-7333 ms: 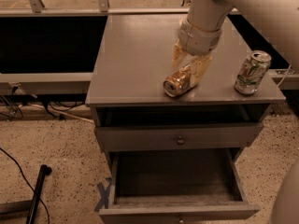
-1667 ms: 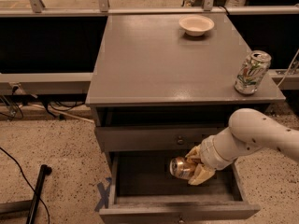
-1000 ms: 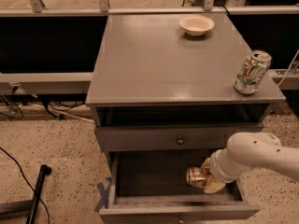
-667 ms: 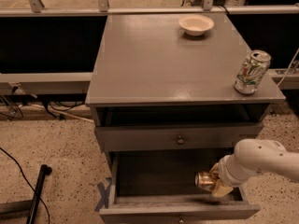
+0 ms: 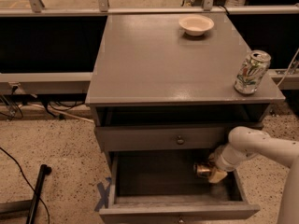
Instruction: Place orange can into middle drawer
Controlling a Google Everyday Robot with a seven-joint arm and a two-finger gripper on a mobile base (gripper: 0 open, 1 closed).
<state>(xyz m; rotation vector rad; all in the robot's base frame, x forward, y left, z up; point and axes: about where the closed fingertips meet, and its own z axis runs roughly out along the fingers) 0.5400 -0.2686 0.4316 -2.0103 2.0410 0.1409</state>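
Observation:
Next, my gripper lets go of the orange can on the middle drawer's dark bottom (image 5: 199,178), toward the side of the drawer nearest the white arm.
The middle drawer (image 5: 173,208) is pulled out at the bottom of the grey cabinet, showing its dark floor. My gripper (image 5: 211,171) reaches down into the drawer's right side from the white arm (image 5: 261,146). It is shut on the orange can (image 5: 202,170), which lies on its side low inside the drawer near the right wall. I cannot tell whether the can touches the floor.
A white-and-green can (image 5: 251,73) stands at the cabinet top's right edge. A pale bowl (image 5: 196,24) sits at the back of the top. Another grey drawer front with a knob (image 5: 180,139) is shut above the open drawer. A black pole (image 5: 37,192) lies on the floor at left.
The gripper carried the orange can from the cabinet top down into the open drawer, then moved it right and lower to the drawer's right side.

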